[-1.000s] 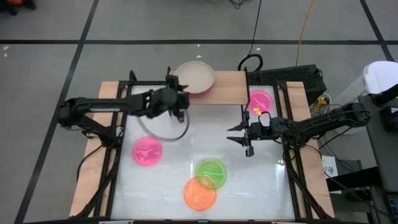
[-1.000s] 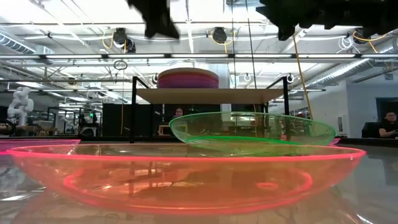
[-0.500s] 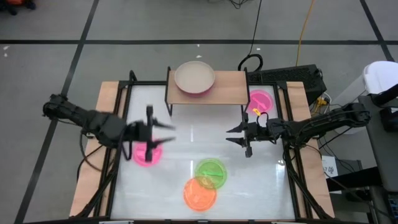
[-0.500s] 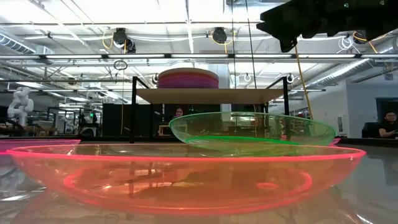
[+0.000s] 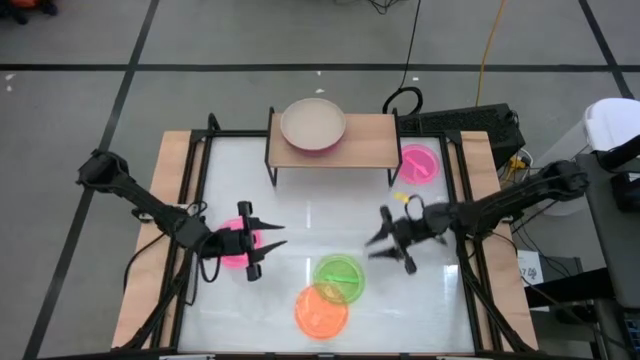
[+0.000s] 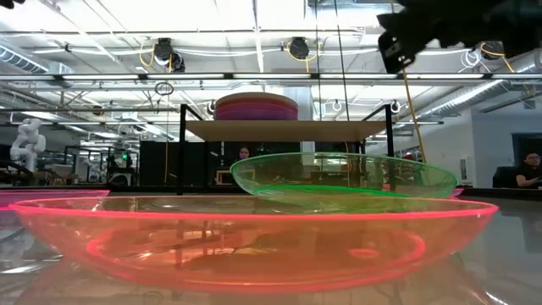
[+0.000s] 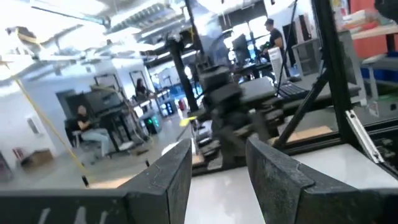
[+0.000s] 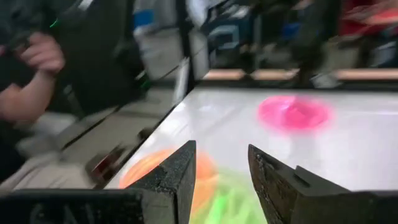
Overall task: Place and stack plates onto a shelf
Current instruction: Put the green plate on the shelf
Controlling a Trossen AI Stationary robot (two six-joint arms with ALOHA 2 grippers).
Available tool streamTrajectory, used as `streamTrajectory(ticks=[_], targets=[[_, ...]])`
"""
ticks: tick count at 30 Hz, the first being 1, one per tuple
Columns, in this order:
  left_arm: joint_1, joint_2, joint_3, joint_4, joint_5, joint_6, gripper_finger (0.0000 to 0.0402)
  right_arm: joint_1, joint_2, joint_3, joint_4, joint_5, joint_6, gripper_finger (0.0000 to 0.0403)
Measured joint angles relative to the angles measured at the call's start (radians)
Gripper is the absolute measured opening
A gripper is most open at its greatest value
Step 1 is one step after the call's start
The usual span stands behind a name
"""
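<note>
The robot's right gripper needs to next go to the green plate's rim (image 5: 362,287) on the side facing that gripper, near the orange plate, and grab it there.
The shelf (image 5: 365,143) stands at the table's far side. It carries a stack of larger plates with the beige plate (image 5: 313,124) on top; the stack also shows in the low view (image 6: 256,107). A pink plate (image 5: 418,163) lies on the table right of the shelf. Another pink plate (image 5: 232,250) lies at the left, partly under my left gripper (image 5: 268,245), which is open and empty. The green plate (image 5: 339,277) overlaps the orange plate (image 5: 321,311) near the front. My right gripper (image 5: 378,245) is open and empty, just right of the green plate.
Black frame rails (image 5: 195,190) run along the table's left and right sides. The shelf's right half is bare wood. The white tabletop (image 5: 320,215) between the shelf and the green plate holds nothing. People sit in the room beyond the table (image 6: 529,165).
My left gripper has drawn back from the shelf toward the table's near left and now hangs over the left pink plate. My right gripper has gone a little toward the near edge and turned toward the green plate. The plates have not moved.
</note>
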State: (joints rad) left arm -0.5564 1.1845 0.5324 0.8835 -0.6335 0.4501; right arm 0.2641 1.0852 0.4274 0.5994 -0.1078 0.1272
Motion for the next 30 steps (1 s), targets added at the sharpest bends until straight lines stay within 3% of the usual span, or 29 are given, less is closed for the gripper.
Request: streamTrajectory(ticks=[9, 14, 20, 30], targets=[[0.048, 0.0, -0.038, -0.012, 0.005, -0.14, 0.0159, 0.238, 0.265, 0.005, 0.155, 0.095, 0.04, 0.0128], [0.062, 0.0, -0.038, -0.023, 0.005, -0.165, 0.0159, 0.31, 0.371, 0.04, 0.103, 0.199, -0.06, 0.0128], [0.075, 0.0, -0.039, -0.061, 0.007, -0.204, 0.0159, 0.339, 0.48, 0.132, -0.11, 0.321, -0.157, 0.0128], [0.09, 0.0, -0.039, -0.104, 0.008, -0.253, 0.0159, 0.34, 0.601, 0.19, -0.126, 0.331, -0.235, 0.0128]])
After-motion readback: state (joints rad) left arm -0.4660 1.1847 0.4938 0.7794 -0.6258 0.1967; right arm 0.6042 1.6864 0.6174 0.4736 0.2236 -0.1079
